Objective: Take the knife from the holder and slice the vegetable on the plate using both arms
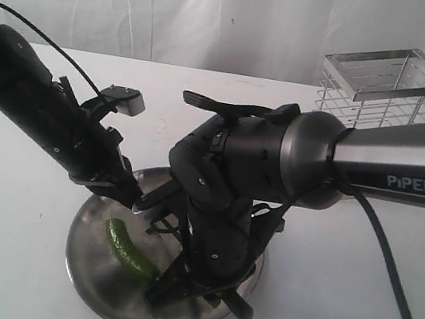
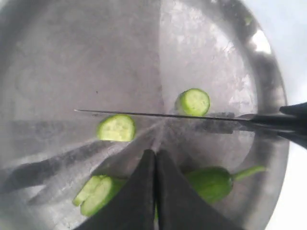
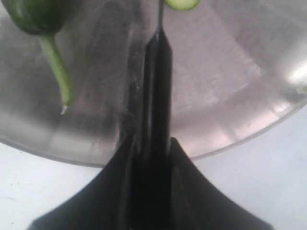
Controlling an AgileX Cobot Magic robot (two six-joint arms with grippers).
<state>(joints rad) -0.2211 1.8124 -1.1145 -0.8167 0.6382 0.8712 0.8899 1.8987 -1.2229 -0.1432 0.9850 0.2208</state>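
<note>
Next, I let go of the knife with my right gripper on the steel plate (image 1: 196,243) beside the loose round slices.
The steel plate (image 1: 82,256) holds the green vegetable (image 1: 131,252). In the left wrist view the vegetable (image 2: 213,182) lies across under my left gripper (image 2: 155,153), whose fingers are shut tip to tip over it. Its cut end (image 2: 96,194) shows pale green on one side and its stem on the other. Two round slices (image 2: 116,128) (image 2: 194,102) lie loose on the plate (image 2: 268,81). The knife (image 2: 158,115) hangs edge-down between them. My right gripper (image 3: 152,141) is shut on the knife's black handle (image 3: 156,96), over the plate's rim. The holder (image 1: 385,90) stands at the back right.
The white table (image 1: 3,256) surrounds the plate, with a white curtain (image 1: 219,15) behind. Over the right half of the plate the bulky right arm (image 1: 277,162) hides the knife in the exterior view. The left arm (image 1: 49,117) slants in from the left.
</note>
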